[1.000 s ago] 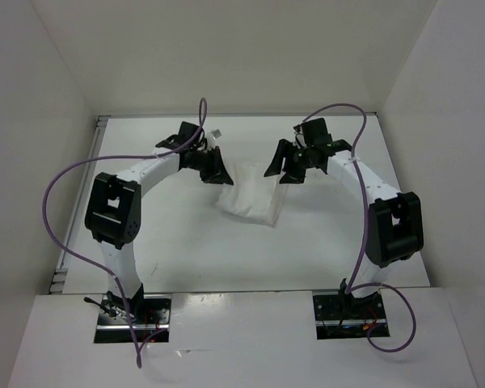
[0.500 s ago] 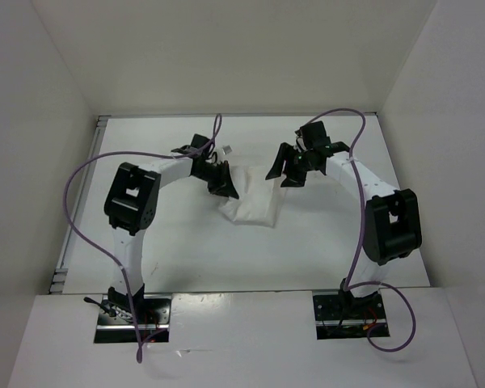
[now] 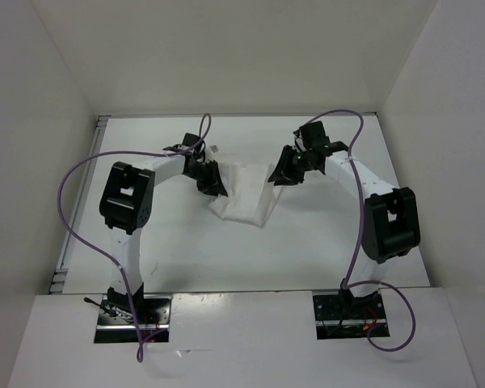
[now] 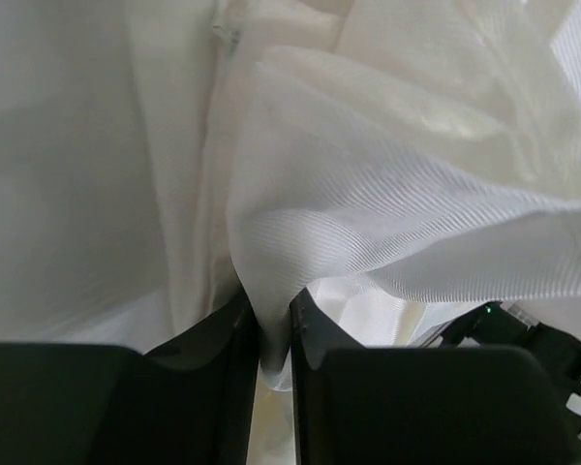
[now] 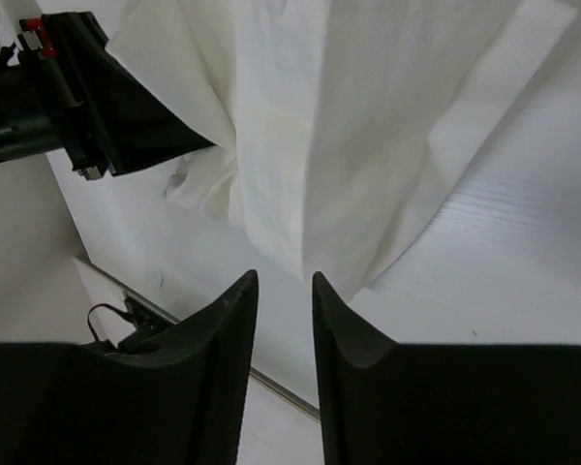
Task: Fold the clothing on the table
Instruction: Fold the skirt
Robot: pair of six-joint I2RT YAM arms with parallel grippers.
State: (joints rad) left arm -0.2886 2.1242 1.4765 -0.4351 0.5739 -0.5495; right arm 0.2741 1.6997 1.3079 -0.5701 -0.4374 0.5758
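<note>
My right gripper's fingers are empty short of the clothing's raised fold, so I need to reach farther in and pinch that fold (image 5: 316, 121) before pulling it.
The clothing (image 3: 244, 198) is a wrinkled white fabric piece lying mid-table (image 3: 323, 234) between both arms. My left gripper (image 3: 210, 179) sits at its left edge. In the left wrist view a raised fold of the clothing (image 4: 368, 174) is pinched between the nearly closed jaws of that gripper (image 4: 271, 295). My right gripper (image 3: 281, 171) hovers at the garment's upper right corner. In the right wrist view its jaws (image 5: 285, 276) stand narrowly parted with nothing between them, and the clothing (image 5: 349, 145) hangs just beyond the tips. The left gripper (image 5: 107, 107) shows there at top left.
Upright white walls (image 3: 40, 121) close in the table on the left, back and right. Purple cables (image 3: 73, 226) loop off both arms. A metal rail (image 3: 65, 259) runs along the table's left edge. Both arm bases (image 3: 133, 319) stand at the near edge.
The right gripper's jaws have narrowed a lot. The left gripper has drawn back slightly to the left with the fabric, and the clothing now lies spread a little wider between the grippers.
</note>
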